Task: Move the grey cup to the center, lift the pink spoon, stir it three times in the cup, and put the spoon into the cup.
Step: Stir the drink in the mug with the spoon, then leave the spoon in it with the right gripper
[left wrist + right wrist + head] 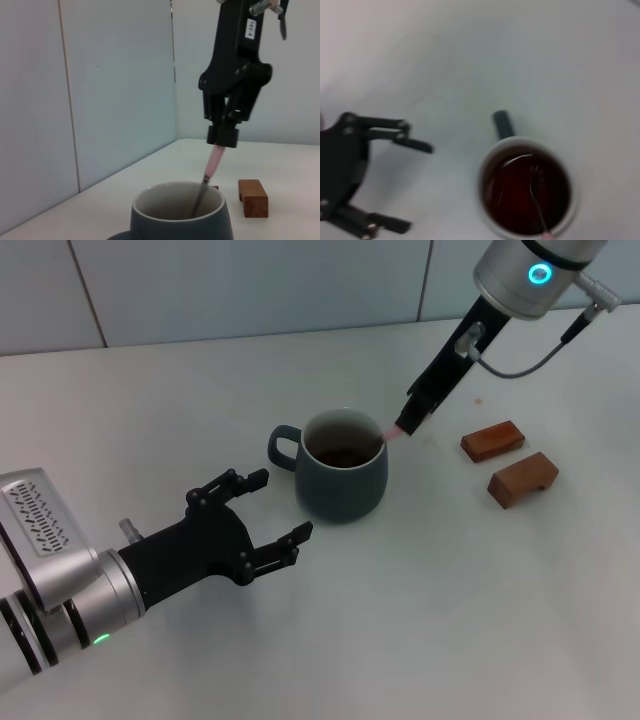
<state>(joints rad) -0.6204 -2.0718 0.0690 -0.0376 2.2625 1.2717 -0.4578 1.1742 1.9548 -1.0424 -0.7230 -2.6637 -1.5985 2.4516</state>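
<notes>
My right gripper needs to release the pink spoon in the grey cup, so it leans on the rim (381,448) (541,233) nearest the brown blocks.
The grey cup (340,480) stands upright at the table's middle, handle toward my left, dark liquid inside. My right gripper (412,418) hangs just above the cup's right rim, shut on the pink spoon (391,432). The spoon's pink handle (215,163) slants down and its metal end dips into the cup (180,220). In the right wrist view the metal end (536,192) sits in the liquid of the cup (490,160). My left gripper (268,515) is open and empty, a little to the left of the cup and apart from it; it also shows in the right wrist view (400,182).
Two brown rectangular blocks (492,440) (523,479) lie on the table to the right of the cup, below my right arm. One block shows in the left wrist view (253,198). A pale tiled wall (250,285) runs along the table's far edge.
</notes>
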